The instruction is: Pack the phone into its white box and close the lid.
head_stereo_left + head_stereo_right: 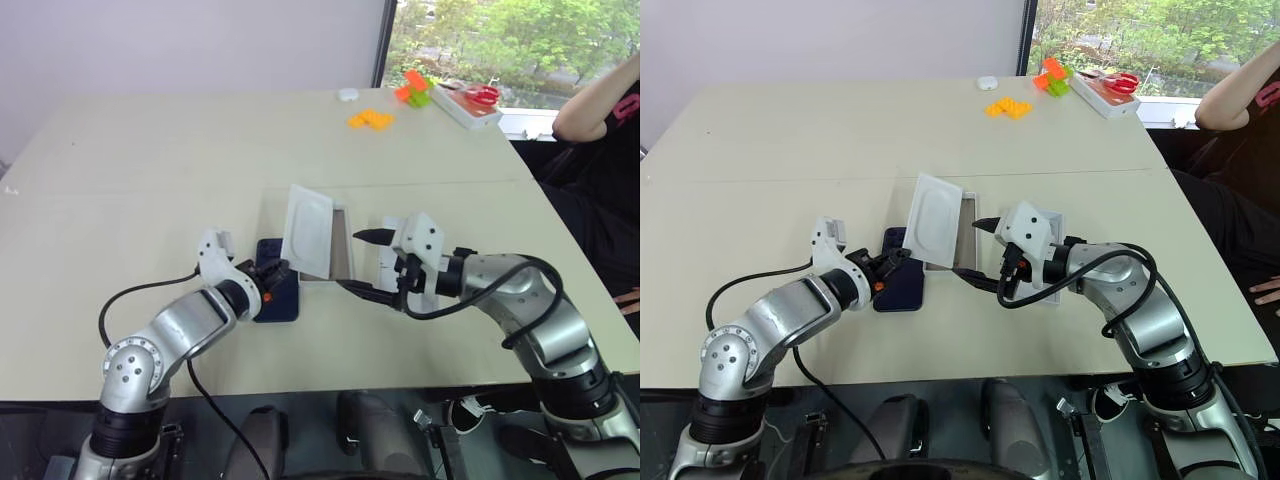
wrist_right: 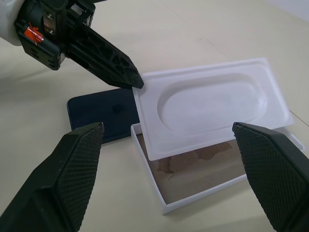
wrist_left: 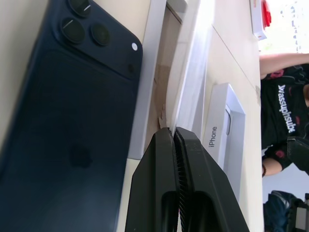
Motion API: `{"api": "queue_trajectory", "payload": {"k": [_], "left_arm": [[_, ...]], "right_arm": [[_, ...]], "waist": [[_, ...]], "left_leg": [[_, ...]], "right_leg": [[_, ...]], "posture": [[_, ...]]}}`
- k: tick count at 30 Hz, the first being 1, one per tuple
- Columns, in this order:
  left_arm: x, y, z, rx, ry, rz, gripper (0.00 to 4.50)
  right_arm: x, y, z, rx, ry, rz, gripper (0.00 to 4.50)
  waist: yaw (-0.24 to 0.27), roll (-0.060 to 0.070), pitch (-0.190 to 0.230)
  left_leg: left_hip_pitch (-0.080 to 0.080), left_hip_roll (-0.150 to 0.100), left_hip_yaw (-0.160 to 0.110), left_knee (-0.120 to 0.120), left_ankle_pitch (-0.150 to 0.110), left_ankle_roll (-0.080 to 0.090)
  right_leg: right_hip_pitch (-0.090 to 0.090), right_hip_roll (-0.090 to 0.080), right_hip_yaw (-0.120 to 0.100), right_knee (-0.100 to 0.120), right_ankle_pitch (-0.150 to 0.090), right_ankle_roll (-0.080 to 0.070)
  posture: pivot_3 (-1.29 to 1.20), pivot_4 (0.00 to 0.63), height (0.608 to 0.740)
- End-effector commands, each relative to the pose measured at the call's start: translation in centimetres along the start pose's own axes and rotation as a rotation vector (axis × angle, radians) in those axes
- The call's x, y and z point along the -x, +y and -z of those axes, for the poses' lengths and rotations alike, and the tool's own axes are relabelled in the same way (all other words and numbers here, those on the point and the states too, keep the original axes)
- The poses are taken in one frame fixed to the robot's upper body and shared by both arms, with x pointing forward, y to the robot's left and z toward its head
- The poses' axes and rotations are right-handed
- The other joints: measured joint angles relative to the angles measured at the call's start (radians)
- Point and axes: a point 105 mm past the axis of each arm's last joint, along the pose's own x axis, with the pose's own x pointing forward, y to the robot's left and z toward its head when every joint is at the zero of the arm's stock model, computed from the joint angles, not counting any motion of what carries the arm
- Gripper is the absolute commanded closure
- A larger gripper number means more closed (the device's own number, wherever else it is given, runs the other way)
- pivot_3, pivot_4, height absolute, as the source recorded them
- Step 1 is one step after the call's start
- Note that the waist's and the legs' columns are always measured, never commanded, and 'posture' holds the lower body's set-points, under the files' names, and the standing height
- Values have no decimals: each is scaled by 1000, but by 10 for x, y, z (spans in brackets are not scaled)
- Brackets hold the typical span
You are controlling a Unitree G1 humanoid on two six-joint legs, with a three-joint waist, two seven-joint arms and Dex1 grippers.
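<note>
My left gripper will release the thin white tray so it lies flat inside the white box, over the box's tan bottom (image 1: 325,243) (image 3: 176,58). The tray is now tilted up over the box.
The dark navy phone (image 1: 278,288) lies flat on the table, camera side up, just left of the white box (image 2: 193,181), whose tan floor shows. A thin white tray with an oval hollow (image 1: 308,230) is tilted up over the box. My left gripper (image 1: 284,266) is shut on that tray's near corner, just above the phone's edge. On the right side of the box my right gripper (image 1: 368,264) hangs open, pointing at the tray, with nothing between its fingers (image 2: 72,169). The lid (image 3: 227,140) lies right of the box, partly hidden under my right wrist.
At the far right of the table lie orange blocks (image 1: 371,119), green and orange pieces (image 1: 412,88) and a white tray with red scissors (image 1: 470,103). A person's arm (image 1: 600,100) rests at the right edge. A black cable (image 1: 140,300) loops beside my left arm.
</note>
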Motion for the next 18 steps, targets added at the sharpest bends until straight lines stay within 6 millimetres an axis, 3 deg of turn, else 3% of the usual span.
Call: {"api": "queue_trajectory", "payload": {"k": [1, 18], "left_arm": [[-2, -8, 3, -6, 17, 4, 4447], [-16, -17, 12, 56, 48, 17, 4447]], "right_arm": [[4, -4, -9, 42, -23, 14, 0], [2, -3, -11, 45, -16, -5, 0]], "waist": [[1, 0, 0], [0, 0, 0]], "left_leg": [[0, 0, 0, 0, 0, 0], [0, 0, 0, 0, 0, -1]], "right_leg": [[0, 0, 0, 0, 0, 0], [0, 0, 0, 0, 0, 0]], "posture": [[0, 150, 730], [0, 150, 730]]}}
